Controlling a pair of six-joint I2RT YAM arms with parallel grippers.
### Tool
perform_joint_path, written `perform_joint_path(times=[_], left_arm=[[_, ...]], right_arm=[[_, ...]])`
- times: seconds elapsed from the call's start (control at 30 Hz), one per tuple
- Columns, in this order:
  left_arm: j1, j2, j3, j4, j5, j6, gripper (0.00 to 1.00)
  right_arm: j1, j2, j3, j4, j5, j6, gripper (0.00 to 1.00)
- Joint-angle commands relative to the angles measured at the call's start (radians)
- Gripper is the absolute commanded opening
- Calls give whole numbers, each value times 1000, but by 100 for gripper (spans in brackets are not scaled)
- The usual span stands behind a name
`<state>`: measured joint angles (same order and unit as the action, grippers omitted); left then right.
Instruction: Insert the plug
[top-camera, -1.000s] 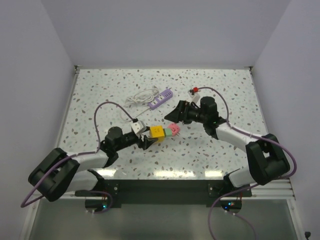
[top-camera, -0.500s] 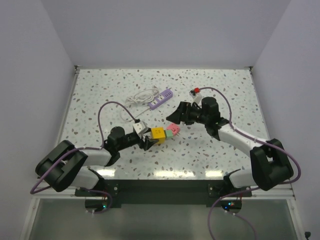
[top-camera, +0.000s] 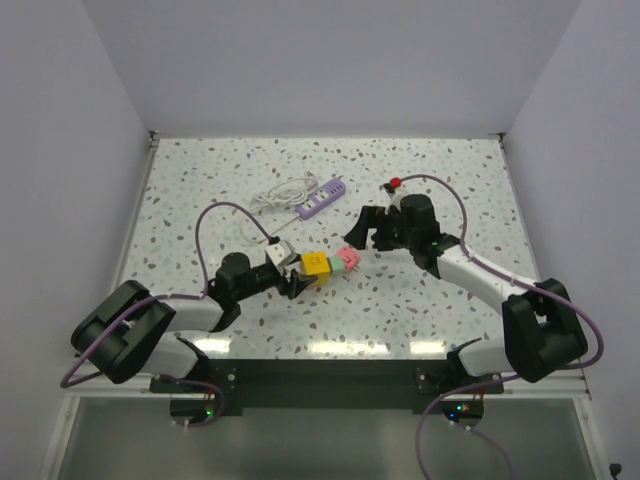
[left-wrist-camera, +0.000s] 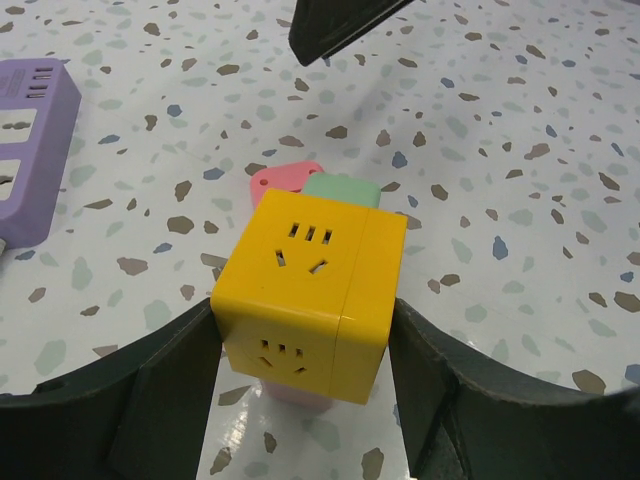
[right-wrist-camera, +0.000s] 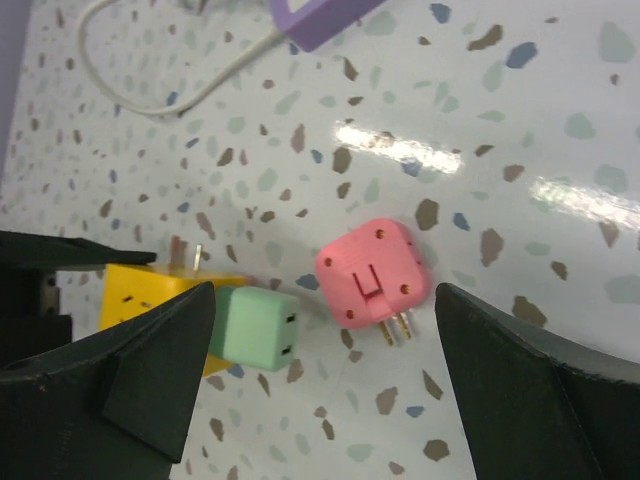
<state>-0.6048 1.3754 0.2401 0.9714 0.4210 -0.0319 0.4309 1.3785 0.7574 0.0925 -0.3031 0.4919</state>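
The robot's right gripper will next go down to the pink plug and close on the sides of its body (top-camera: 349, 258) (right-wrist-camera: 374, 275), leaving its brass prongs free.
A yellow socket cube (left-wrist-camera: 300, 290) sits between the fingers of my left gripper (left-wrist-camera: 305, 345), which is shut on its two sides. A green plug (right-wrist-camera: 255, 320) is pushed into the cube's far face. A pink plug (right-wrist-camera: 375, 272) lies loose on the table beside the green one, its brass prongs pointing away from the cube. My right gripper (right-wrist-camera: 322, 292) hovers open above the pink and green plugs and holds nothing. From the top view, the yellow cube (top-camera: 315, 265), green plug (top-camera: 337, 262) and pink plug (top-camera: 351, 256) lie in a row between the left gripper (top-camera: 297, 274) and the right gripper (top-camera: 354, 234).
A purple power strip (top-camera: 323, 197) with a coiled white cable (top-camera: 282, 193) lies behind the cube, and the power strip (left-wrist-camera: 30, 140) shows at the left of the left wrist view. Low walls bound the speckled table (top-camera: 450, 180).
The right gripper has drawn back up and to the right, away from the pink plug, which stays on the table. The left arm's elbow shifted slightly, still gripping the cube.
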Motion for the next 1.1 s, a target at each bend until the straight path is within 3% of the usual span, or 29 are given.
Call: perform_joint_path(times=[0.0, 0.33, 0.8, 0.87, 1.0, 1.07], left_arm=[[-4, 7, 36, 56, -25, 27, 8], [-7, -12, 34, 32, -42, 27, 29], [-20, -19, 45, -2, -68, 27, 42], [-21, -21, 50, -8, -70, 27, 52], [-27, -25, 53, -20, -76, 27, 54], [-29, -27, 53, -22, -79, 27, 63]], right_arm=[[-1, -38, 20, -88, 148, -82, 95], [-3, -9, 25, -89, 162, -93, 95], [38, 94, 37, -108, 237, -127, 95], [40, 102, 39, -106, 236, -131, 95], [40, 114, 46, -108, 237, -134, 95], [40, 120, 52, -109, 239, -138, 95]])
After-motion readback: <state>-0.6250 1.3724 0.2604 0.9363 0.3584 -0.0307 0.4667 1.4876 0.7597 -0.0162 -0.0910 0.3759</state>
